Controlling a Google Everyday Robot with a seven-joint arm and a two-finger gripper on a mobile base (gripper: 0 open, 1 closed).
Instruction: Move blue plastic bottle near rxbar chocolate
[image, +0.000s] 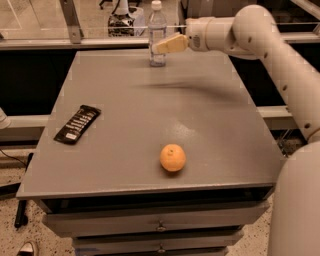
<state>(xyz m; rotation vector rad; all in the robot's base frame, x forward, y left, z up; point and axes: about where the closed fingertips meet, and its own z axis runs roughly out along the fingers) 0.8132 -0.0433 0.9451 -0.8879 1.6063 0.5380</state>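
Note:
The middle of the blue plastic bottle (157, 38), well below its white cap, will have my gripper closed around it.
The plastic bottle (156, 25) stands upright at the far edge of the grey table (215, 125), clear with a white cap. My gripper (160, 48) reaches in from the right on the white arm, and its tan tip overlaps the bottle's lower right side. The rxbar chocolate (77, 124), a flat black bar with white lettering, lies near the table's left edge, far from the bottle.
An orange (173, 157) sits near the table's front edge, right of the middle. Drawers (160, 227) are below the tabletop. A glass partition with a rail (75, 42) runs behind the table's far edge.

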